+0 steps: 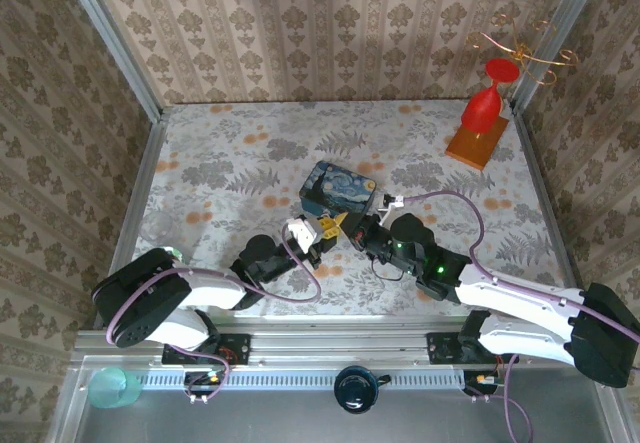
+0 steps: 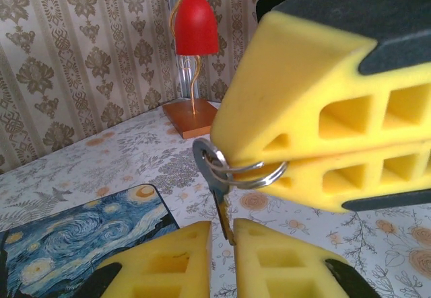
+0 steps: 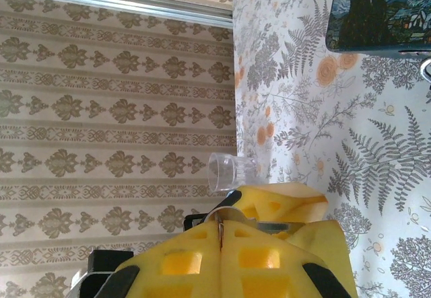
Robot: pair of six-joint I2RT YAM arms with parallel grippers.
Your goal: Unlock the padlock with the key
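My left gripper will hold the blade while my right gripper takes the key's head (image 2: pixel 205 153), because the key hangs crosswise from its ring in my right gripper.
The key (image 2: pixel 217 180) hangs blade down from a silvery key ring (image 2: pixel 259 175). My right gripper (image 2: pixel 236 160) is shut on that ring; in its own wrist view (image 3: pixel 221 225) thin metal sits pinched between the yellow pads. My left gripper (image 2: pixel 223 225) comes up from below with its yellow fingers (image 2: pixel 178 254) on both sides of the key's blade. A narrow gap remains on the left of the blade. From above, the two grippers (image 1: pixel 322 229) (image 1: pixel 352 225) meet tip to tip just in front of the tin. The padlock's shackle is in view at the right edge of the right wrist view.
A blue swirl-painted tin (image 1: pixel 338 189) lies flat behind the grippers. A red cone on an orange base with gold wire (image 1: pixel 480 113) stands at the back right. A clear plastic cup (image 3: pixel 232 171) lies near the left wall. Patterned walls close in the table.
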